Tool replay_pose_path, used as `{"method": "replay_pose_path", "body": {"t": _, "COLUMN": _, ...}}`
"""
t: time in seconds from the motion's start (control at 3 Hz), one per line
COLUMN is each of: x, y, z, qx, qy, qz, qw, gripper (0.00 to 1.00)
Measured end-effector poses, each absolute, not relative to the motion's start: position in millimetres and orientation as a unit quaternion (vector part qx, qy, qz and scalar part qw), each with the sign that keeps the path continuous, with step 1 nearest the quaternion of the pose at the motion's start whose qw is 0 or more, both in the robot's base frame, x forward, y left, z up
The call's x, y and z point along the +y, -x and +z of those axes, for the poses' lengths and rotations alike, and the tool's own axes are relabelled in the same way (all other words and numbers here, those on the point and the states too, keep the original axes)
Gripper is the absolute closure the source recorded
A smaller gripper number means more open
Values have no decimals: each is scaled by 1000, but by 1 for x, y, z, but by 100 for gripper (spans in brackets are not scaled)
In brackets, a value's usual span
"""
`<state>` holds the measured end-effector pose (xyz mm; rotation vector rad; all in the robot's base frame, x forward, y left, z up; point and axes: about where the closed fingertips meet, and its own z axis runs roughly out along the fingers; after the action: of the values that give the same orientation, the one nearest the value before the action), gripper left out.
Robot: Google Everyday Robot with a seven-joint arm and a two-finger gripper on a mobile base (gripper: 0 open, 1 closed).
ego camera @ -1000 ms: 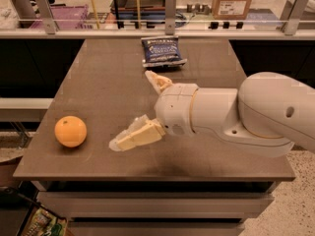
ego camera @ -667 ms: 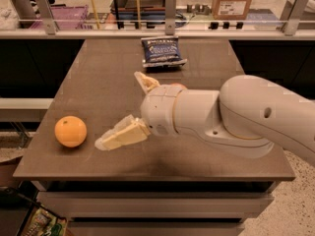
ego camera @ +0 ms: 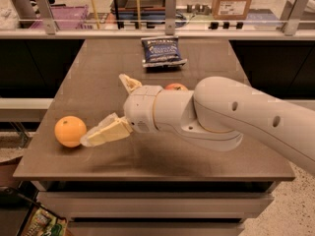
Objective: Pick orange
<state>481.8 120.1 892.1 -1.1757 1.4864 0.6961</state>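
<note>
I need to grip the middle of the orange (ego camera: 70,132), fingers on its far and near sides.
The orange (ego camera: 70,131) is round and yellow-orange and rests on the brown table (ego camera: 98,63) near its front left corner. My gripper (ego camera: 103,108) is just to the right of it, low over the table, with its cream fingers spread open and empty. The lower finger (ego camera: 106,132) points at the orange, its tip almost touching the fruit's right side. The upper finger (ego camera: 129,82) sits farther back. The white arm (ego camera: 221,117) reaches in from the right.
A red apple (ego camera: 175,87) peeks out behind the arm at mid-table. A blue chip bag (ego camera: 162,50) lies at the back centre. A railing with posts (ego camera: 170,9) runs behind the table. The table's front edge is close below the orange.
The gripper has moved left across the table toward the orange. Its lower finger tip is now right beside the fruit. The orange has not moved.
</note>
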Motion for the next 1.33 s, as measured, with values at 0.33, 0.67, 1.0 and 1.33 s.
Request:
{"method": "replay_pose_path", "body": {"t": 0.33, "x": 135, "y": -481, "z": 883, "qx": 615, "qy": 504, "qz": 316, "qw": 518, "gripper": 0}}
{"method": "replay_pose_path", "body": {"t": 0.67, "x": 146, "y": -476, "z": 876, "qx": 607, "qy": 511, "qz": 334, "qw": 509, "gripper": 0}}
{"method": "replay_pose_path", "body": {"t": 1.0, "x": 156, "y": -469, "z": 871, "qx": 602, "qy": 512, "qz": 347, "qw": 505, "gripper": 0}}
{"method": "replay_pose_path", "body": {"t": 1.33, "x": 166, "y": -464, "z": 868, "qx": 594, "qy": 510, "qz": 359, "qw": 508, "gripper": 0}}
